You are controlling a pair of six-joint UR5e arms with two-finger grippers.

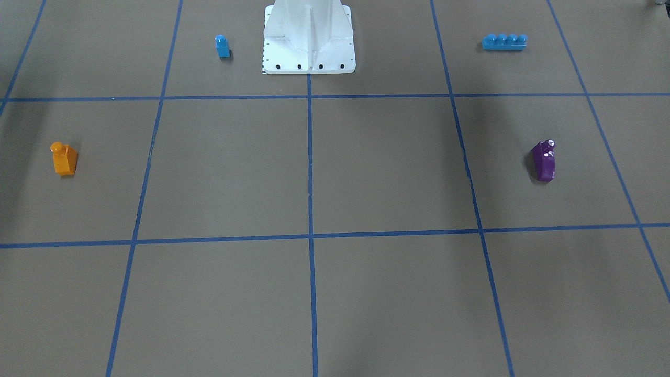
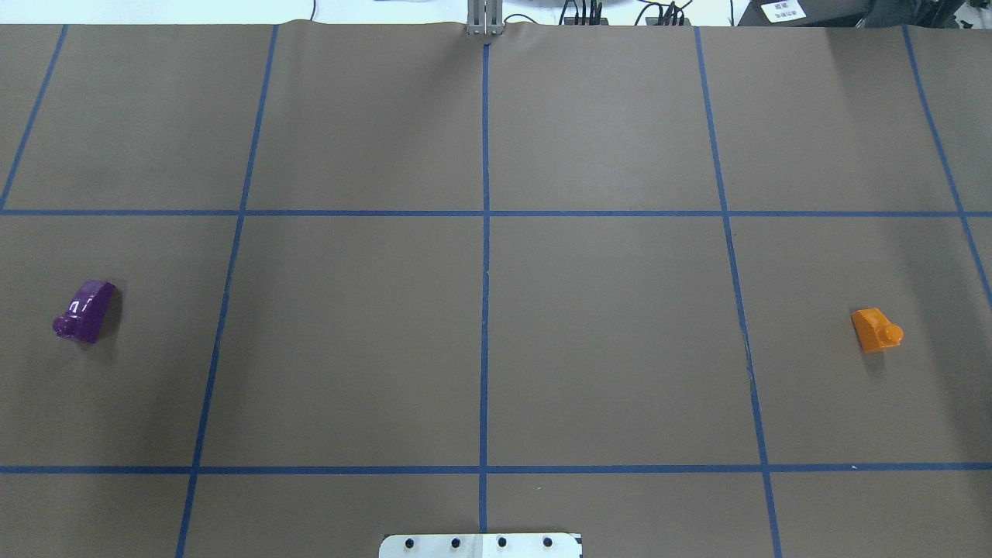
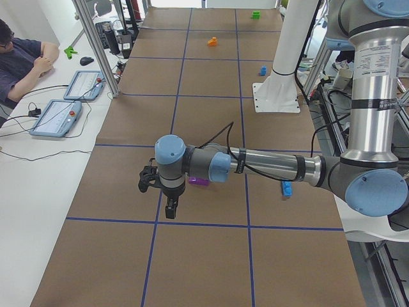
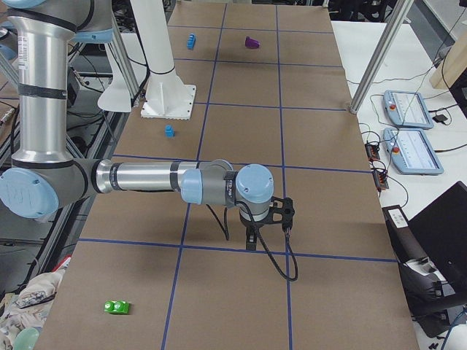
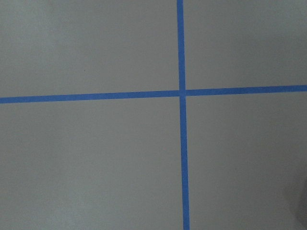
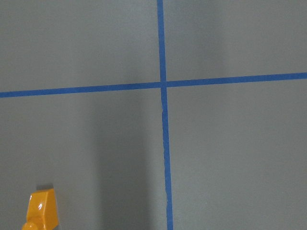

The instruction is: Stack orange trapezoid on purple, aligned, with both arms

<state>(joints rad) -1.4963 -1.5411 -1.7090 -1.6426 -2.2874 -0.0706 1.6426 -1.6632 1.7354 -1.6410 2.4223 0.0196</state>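
Observation:
Next, I close my left gripper on the knob end (image 1: pixel 546 148) of the purple block, leaving its plain end free.
The orange trapezoid (image 1: pixel 64 159) lies on the brown table on my right side, also in the overhead view (image 2: pixel 876 330) and at the bottom left of the right wrist view (image 6: pixel 42 211). The purple block (image 1: pixel 544 160) lies on my left side (image 2: pixel 84 311), partly behind my left arm in the exterior left view (image 3: pixel 199 181). My left gripper (image 3: pixel 170 208) hangs above the table near the purple block. My right gripper (image 4: pixel 252 237) hangs above the table on the orange side. Both show only in the side views, so I cannot tell whether they are open or shut.
A small blue single-stud block (image 1: pixel 222 46) and a long blue four-stud brick (image 1: pixel 504 42) lie either side of the white pedestal (image 1: pixel 309 39). A green block (image 4: pixel 117 307) lies at my right end. An operator (image 3: pixel 19 57) sits beside pendants (image 3: pixel 56 118).

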